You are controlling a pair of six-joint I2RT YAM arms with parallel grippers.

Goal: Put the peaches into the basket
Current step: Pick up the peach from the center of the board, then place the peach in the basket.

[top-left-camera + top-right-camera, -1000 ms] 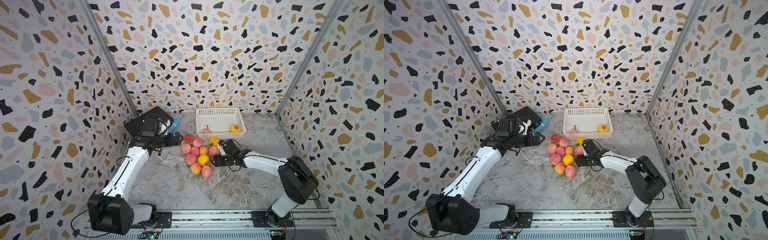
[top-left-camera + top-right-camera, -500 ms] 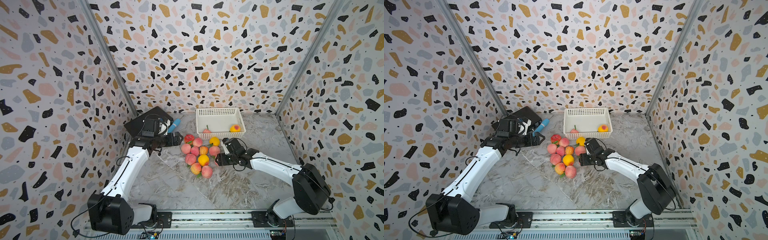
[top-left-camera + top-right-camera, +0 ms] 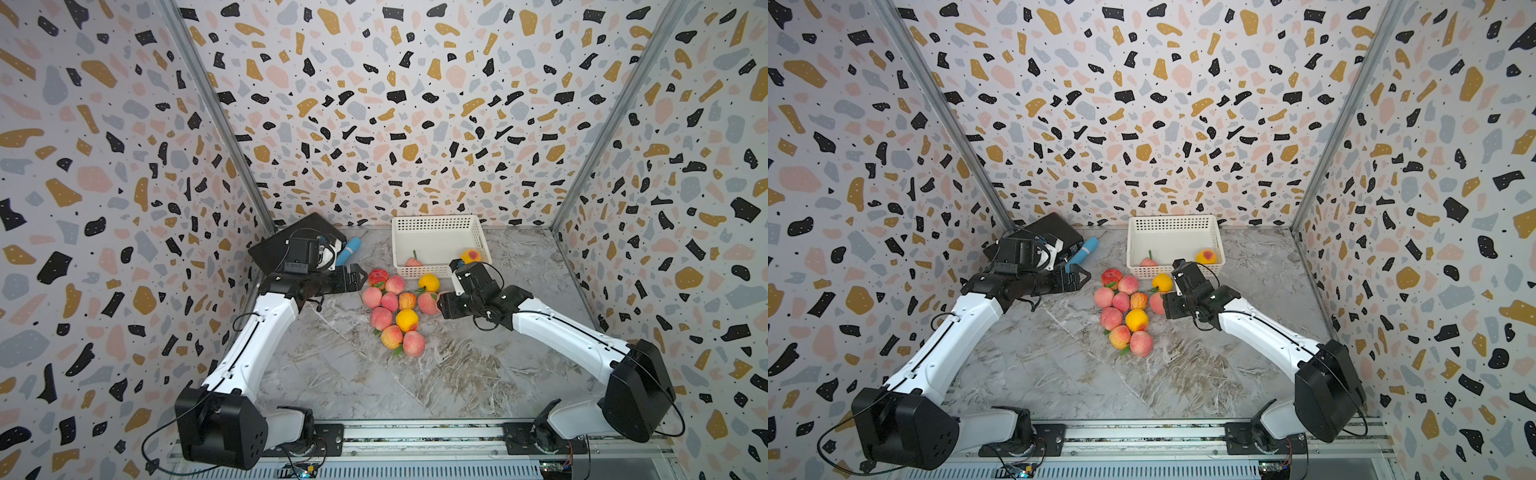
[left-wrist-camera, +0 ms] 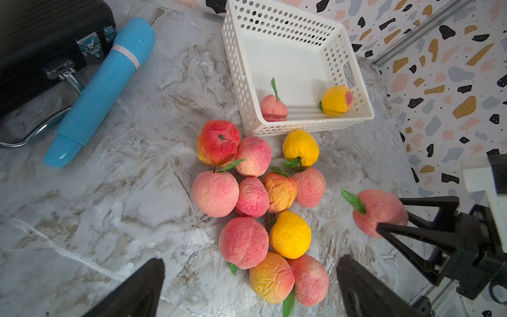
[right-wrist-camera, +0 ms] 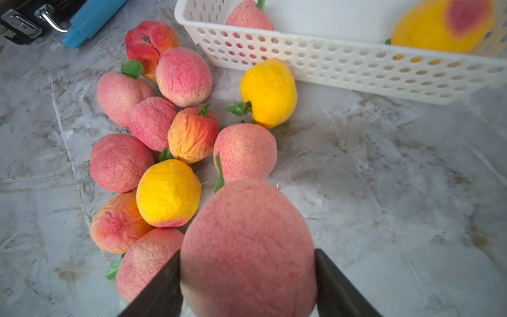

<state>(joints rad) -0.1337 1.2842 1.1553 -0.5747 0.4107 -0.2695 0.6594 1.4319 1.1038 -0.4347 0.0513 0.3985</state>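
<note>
My right gripper is to let go of the pink peach in the white basket [image 3: 450,257] [image 5: 363,22]. It will set it close beside the yellow peach along the basket's front side.
Several peaches [image 3: 395,309] lie bunched on the marble table in front of the white basket [image 3: 436,222]. Inside the basket rest a pink peach [image 4: 273,108] and a yellow one [image 4: 336,100]. My right gripper [image 5: 247,251] is shut on a pink peach [image 5: 247,233] with a green leaf, just right of the pile and apart from it; the left wrist view shows that peach [image 4: 380,212] between the black fingers [image 4: 397,233]. In both top views the gripper [image 3: 441,302] hides most of it. My left gripper [image 3: 360,279] stands open and empty beside the red peach [image 3: 377,277].
A flat black case [image 3: 291,243] lies in the back left corner with a blue cylinder [image 3: 351,249] beside it, close behind my left gripper. Patterned walls close in the table on three sides. Bare marble [image 3: 353,374] stretches in front of the pile.
My right gripper's jaws have narrowed onto the pink peach and drawn it slightly right, away from the pile; the arm's elbow has swung right. The left arm has not moved.
</note>
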